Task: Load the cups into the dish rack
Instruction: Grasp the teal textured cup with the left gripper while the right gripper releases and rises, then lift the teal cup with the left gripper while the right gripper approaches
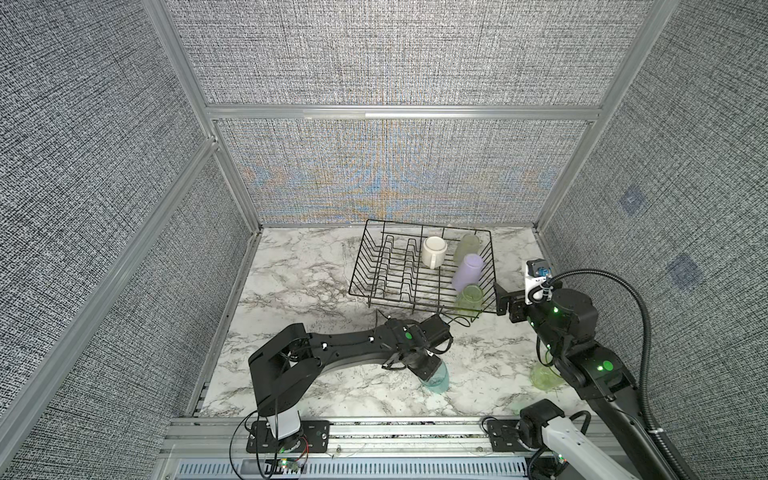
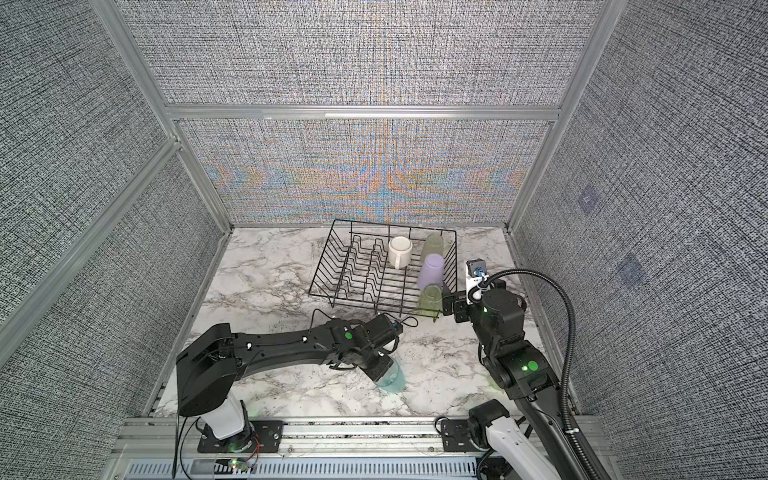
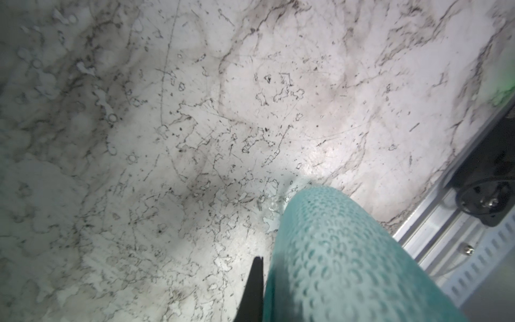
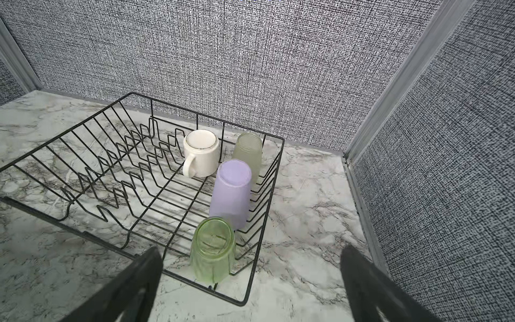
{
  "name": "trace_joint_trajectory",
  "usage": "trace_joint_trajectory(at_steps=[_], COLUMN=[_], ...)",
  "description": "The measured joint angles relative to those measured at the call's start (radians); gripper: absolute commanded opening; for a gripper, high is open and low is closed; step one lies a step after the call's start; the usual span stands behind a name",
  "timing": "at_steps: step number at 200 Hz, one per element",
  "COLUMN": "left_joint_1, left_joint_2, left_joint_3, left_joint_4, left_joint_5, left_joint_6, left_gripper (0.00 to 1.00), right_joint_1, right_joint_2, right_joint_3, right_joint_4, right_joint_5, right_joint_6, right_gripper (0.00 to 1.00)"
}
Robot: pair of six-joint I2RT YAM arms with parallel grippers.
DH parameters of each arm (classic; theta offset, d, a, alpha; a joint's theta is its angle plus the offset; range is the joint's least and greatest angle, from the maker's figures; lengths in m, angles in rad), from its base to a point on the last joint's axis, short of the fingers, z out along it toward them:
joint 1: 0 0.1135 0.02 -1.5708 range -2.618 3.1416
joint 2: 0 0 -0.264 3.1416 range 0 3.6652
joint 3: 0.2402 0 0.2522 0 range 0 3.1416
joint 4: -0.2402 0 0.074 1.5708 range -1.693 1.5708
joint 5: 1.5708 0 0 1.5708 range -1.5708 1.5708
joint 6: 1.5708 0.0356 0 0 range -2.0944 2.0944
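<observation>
My right gripper is to close next on the loose end (image 1: 436, 386) of the teal cup, opposite my left gripper's fingers, to take the cup over.
My left gripper (image 1: 430, 368) is shut on the teal cup (image 1: 437, 379) (image 2: 392, 380) low over the marble table near its front. In the left wrist view one black finger (image 3: 255, 278) lies against the dimpled teal cup (image 3: 348, 251); the other finger is hidden. The black wire dish rack (image 1: 357, 257) (image 2: 323, 257) (image 4: 281, 139) holds a white mug (image 1: 434, 251) (image 4: 200, 152), a pale green tumbler (image 1: 466, 247) (image 4: 248, 150), a lavender cup (image 1: 468, 272) (image 4: 231, 192) and a green tumbler (image 1: 469, 299) (image 4: 213, 248), all upside down. My right gripper (image 1: 506, 302) (image 4: 250, 267) hangs open at the rack's near right corner.
Another green tumbler (image 1: 543, 376) stands on the table at the front right, partly behind my right arm. Fabric walls close in the back and both sides. An aluminium rail (image 1: 374, 432) with the arm mounts runs along the front edge.
</observation>
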Motion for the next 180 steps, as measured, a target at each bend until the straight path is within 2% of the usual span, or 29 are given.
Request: trace_joint_trajectory(at_steps=[23,46,68,88,108,127,168,180], left_joint_1=[0.004,0.035,0.113,0.198,0.296,0.381,0.509,0.525], left_joint_2=[-0.036,-0.104,-0.196,-0.304,-0.407,-0.485,-0.564,-0.57], left_joint_3=[0.016,0.003,-0.031,-0.079,-0.111,-0.124,-0.132,-0.134], left_joint_4=[-0.03,-0.038,-0.033,-0.007,0.025,0.06,0.113,0.138], left_joint_5=[-0.027,-0.005,0.045,0.13,0.246,0.363,0.63,0.711], left_joint_6=[0.009,0.027,0.034,0.033,0.032,0.029,0.028,0.014], left_gripper=[0.0,0.0,0.0,0.0,0.0,0.0,0.0,0.0], right_joint_1=[0.0,0.0,0.0,0.0,0.0,0.0,0.015,0.033], right_joint_2=[-0.003,0.002,0.011,0.026,0.035,0.018,-0.014,-0.016], right_joint_3=[-0.002,0.01,0.037,0.075,0.095,0.05,-0.09,-0.121], right_joint_4=[-0.002,-0.022,-0.042,-0.05,-0.035,0.038,0.292,0.376], right_joint_5=[-0.014,-0.047,-0.102,-0.202,-0.34,-0.51,-0.996,-1.095], right_joint_6=[0.025,0.063,0.112,0.145,0.159,0.141,0.088,0.089], right_gripper=[0.99,0.99,0.99,0.99,0.99,0.99,0.99,0.99])
